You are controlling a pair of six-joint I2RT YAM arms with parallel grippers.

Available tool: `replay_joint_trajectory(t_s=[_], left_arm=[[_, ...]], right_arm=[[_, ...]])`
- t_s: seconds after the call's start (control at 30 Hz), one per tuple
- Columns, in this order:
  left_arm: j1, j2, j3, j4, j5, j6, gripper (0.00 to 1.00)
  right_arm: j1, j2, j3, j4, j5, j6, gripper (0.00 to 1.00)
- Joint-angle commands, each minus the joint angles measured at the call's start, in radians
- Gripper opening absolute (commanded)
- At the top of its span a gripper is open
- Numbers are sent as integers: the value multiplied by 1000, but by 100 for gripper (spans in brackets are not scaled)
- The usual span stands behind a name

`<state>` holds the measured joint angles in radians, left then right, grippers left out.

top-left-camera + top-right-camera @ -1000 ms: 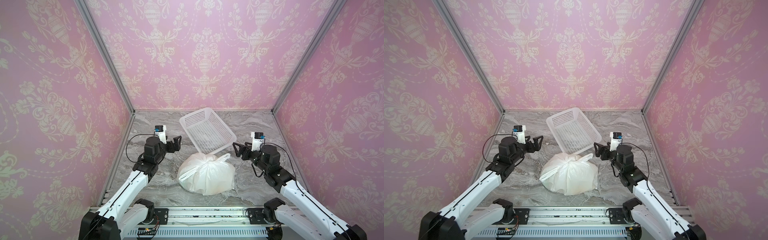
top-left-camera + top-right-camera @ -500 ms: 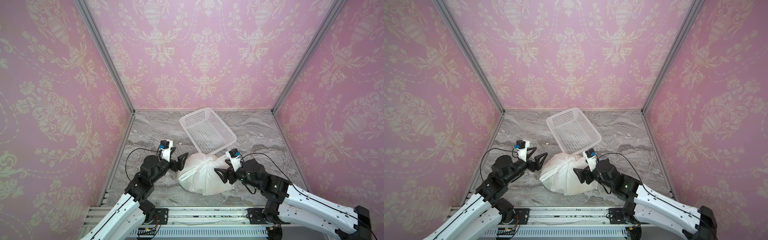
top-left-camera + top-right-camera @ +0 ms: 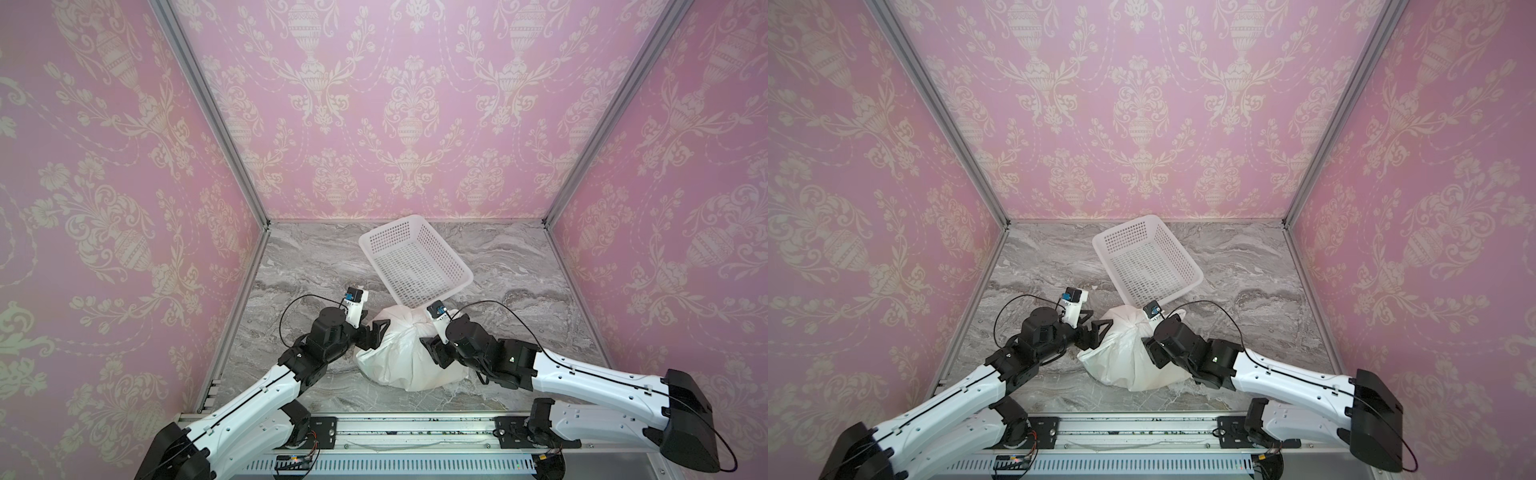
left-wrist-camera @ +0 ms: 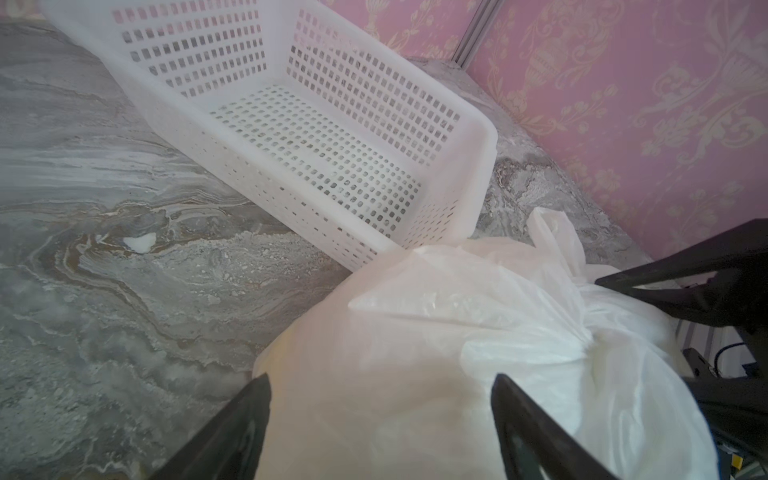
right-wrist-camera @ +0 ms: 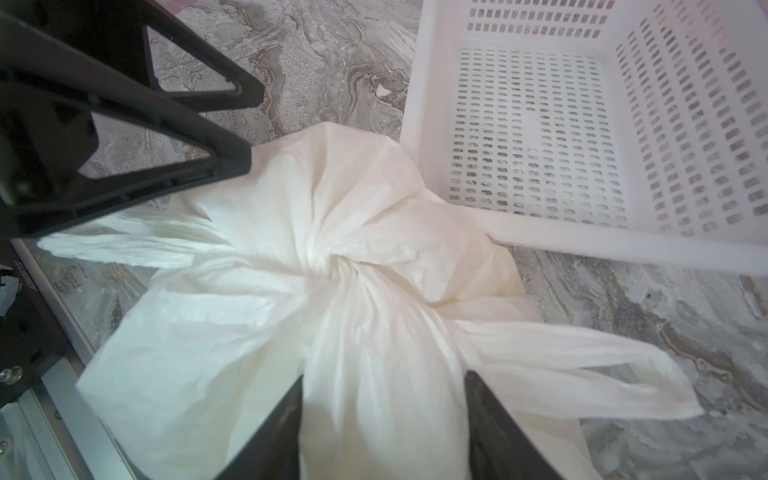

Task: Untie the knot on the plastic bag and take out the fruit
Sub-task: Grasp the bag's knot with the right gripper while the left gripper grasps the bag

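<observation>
Next, my left gripper moves in and pinches the plastic (image 4: 552, 320) next to the knot, as its open fingers are around the bag's bulging side, short of the knot.
The white plastic bag (image 3: 399, 361) (image 3: 1125, 357) lies tied at the table's front middle. Its knot (image 5: 332, 262) (image 4: 586, 332) faces up and toward the back, and two handle loops (image 5: 582, 374) spread out flat from it. The fruit is hidden inside. My left gripper (image 3: 380, 336) (image 4: 380, 380) stands open, its fingers wide apart over the bag's left shoulder. My right gripper (image 3: 430, 351) (image 5: 384, 378) sits on the bag's right side just below the knot. Its jaws are drawn in on a bunched ridge of plastic that fills the gap between them.
A white perforated basket (image 3: 392, 235) (image 4: 486, 141) with nothing in it lies slanted just behind the bag, its near corner almost touching the plastic. Grey marble tabletop (image 3: 311, 266) surrounds both. Pink patterned walls close in the left, back and right sides.
Both arms swung in from the sides and down onto the bag. The right jaws narrowed around a fold of plastic. The left jaws stayed wide.
</observation>
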<state>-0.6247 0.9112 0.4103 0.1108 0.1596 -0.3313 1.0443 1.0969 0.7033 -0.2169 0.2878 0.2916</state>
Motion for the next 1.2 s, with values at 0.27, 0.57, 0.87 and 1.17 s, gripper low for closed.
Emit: replay_joint_trajectory(t_s=[0.27, 0.57, 0.87, 1.17], left_arm=[[-104, -70, 67, -112, -54, 47, 90], [-115, -30, 86, -138, -68, 34, 92], [-129, 33, 106, -111, -67, 44, 75], [-129, 28, 103, -97, -77, 38, 0]], right_arm=[[10, -37, -49, 20, 16, -42, 0], [10, -153, -115, 70, -28, -66, 0], [10, -122, -106, 82, -45, -75, 0], [10, -128, -116, 94, -25, -77, 0]])
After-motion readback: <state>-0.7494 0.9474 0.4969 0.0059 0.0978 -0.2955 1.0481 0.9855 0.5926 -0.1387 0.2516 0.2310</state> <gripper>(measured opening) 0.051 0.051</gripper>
